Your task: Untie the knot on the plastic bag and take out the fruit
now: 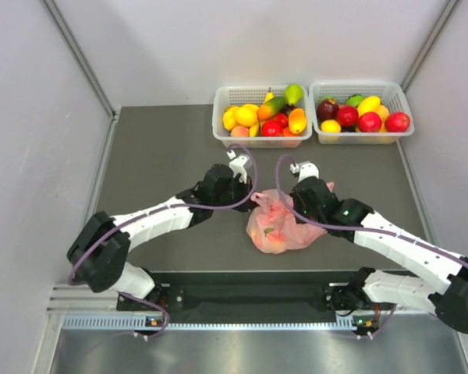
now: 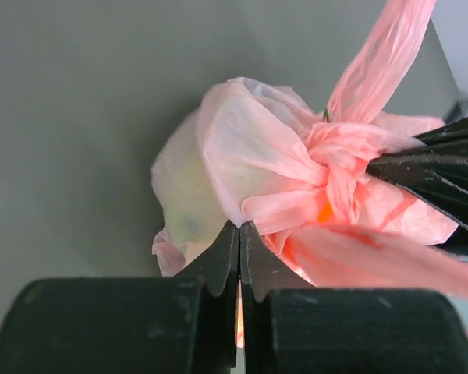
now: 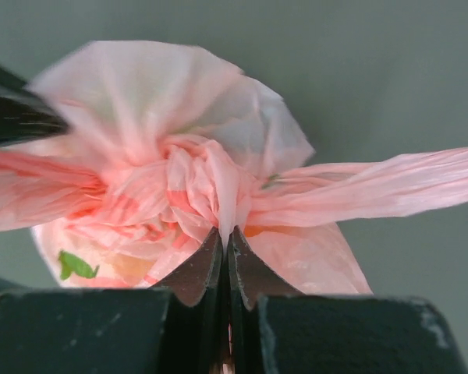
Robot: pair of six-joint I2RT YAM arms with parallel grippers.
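Next, my right gripper opens and takes the bag's loose handle (image 3: 390, 184) to spread the bag, because it is pinching film at the bag's knot and holding the bag bunched shut.
The pink plastic bag (image 1: 283, 227) lies on the dark table between my two grippers. Its knot (image 2: 339, 167) is tied, with two handle ends (image 2: 390, 47) stretched away from it on opposite sides. My left gripper (image 2: 239, 226) is shut on a fold of the bag's film just beside the knot; in the top view the left gripper (image 1: 252, 193) is at the bag's upper left. My right gripper (image 3: 225, 232) is shut on film at the knot (image 3: 195, 179); in the top view the right gripper (image 1: 290, 204) is at the bag's upper right. The fruit shows only as orange (image 2: 325, 212) and green (image 3: 76, 265) patches through the film.
Two white baskets stand at the back: the left basket (image 1: 261, 141) and the right basket (image 1: 363, 139), both heaped with toy fruit. White walls enclose the table on the left, back and right. The arm bases are at the near edge.
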